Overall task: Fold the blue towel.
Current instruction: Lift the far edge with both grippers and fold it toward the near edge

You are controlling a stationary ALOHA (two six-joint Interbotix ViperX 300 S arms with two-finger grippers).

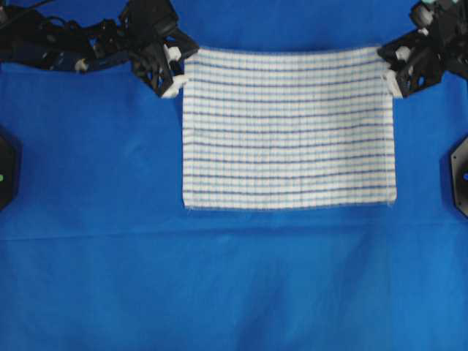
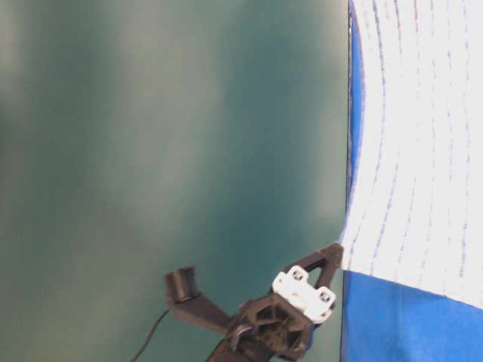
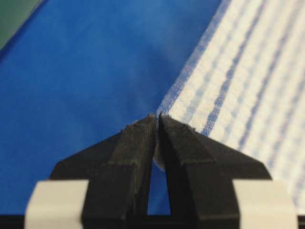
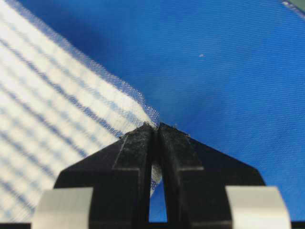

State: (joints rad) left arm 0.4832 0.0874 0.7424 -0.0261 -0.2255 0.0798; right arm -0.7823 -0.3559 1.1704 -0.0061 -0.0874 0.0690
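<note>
I will release the blue towel's far corner with my right gripper on top of the towel's near corner (image 1: 390,199), same side.
The blue towel (image 1: 285,128), white with thin blue stripes, is held with its far edge up off the table toward the far side. My left gripper (image 1: 178,73) is at its far left corner and my right gripper (image 1: 386,67) at its far right corner. Seen from the left wrist, the left gripper (image 3: 157,116) is shut with the corner of the blue towel (image 3: 238,71) pinched between its tips. The right wrist view shows the right gripper (image 4: 156,125) likewise shut on a corner of the blue towel (image 4: 57,119), with cloth showing in the slot between its jaws.
A plain solid-blue table cloth (image 1: 219,278) covers the whole table. Black arm bases stand at the left edge (image 1: 7,164) and the right edge (image 1: 461,172). In the table-level view the blue towel (image 2: 415,151) hangs over the table cloth (image 2: 400,324).
</note>
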